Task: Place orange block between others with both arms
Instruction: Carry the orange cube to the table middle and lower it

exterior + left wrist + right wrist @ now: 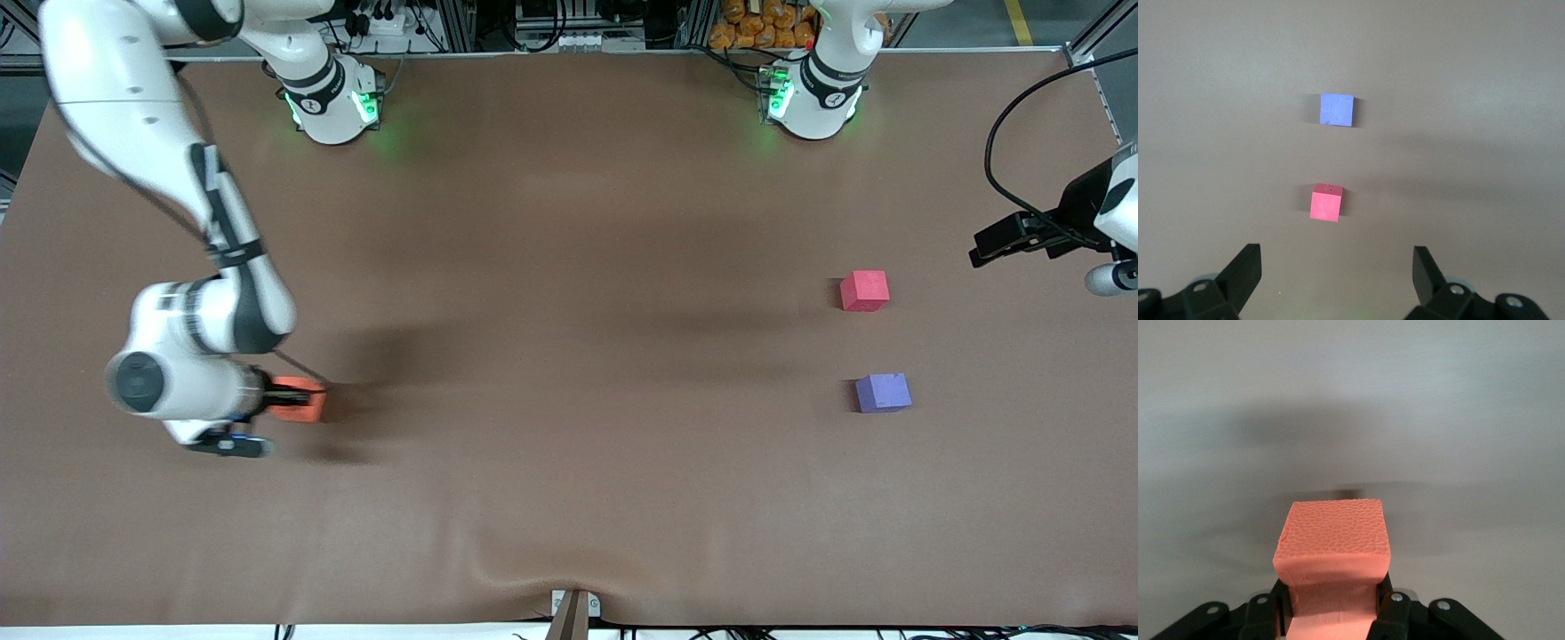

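Observation:
I should have my right gripper let go of the orange block on the bare middle of the brown table (539, 329), well short of the pinkish-red cube.
The orange block (302, 402) hangs above the brown table near the right arm's end, squeezed between the fingers of my right gripper (286, 397), which is shut on it. In the right wrist view the orange block (1333, 550) fills the jaws and its sides are pinched in by my right gripper (1333, 603). The pinkish-red cube (864, 291) and the purple-blue cube (882, 392) sit apart near the left arm's end, the purple-blue one nearer the front camera. My left gripper (1337, 270) hangs open and waits above the table beside the pinkish-red cube (1325, 203) and the purple-blue cube (1337, 109).
The brown table cover (569, 373) has a raised wrinkle at its front edge (569, 569). The two arm bases (333, 102) (813, 98) stand along the table's back edge. The left arm's wrist (1067, 222) hangs at the table's end.

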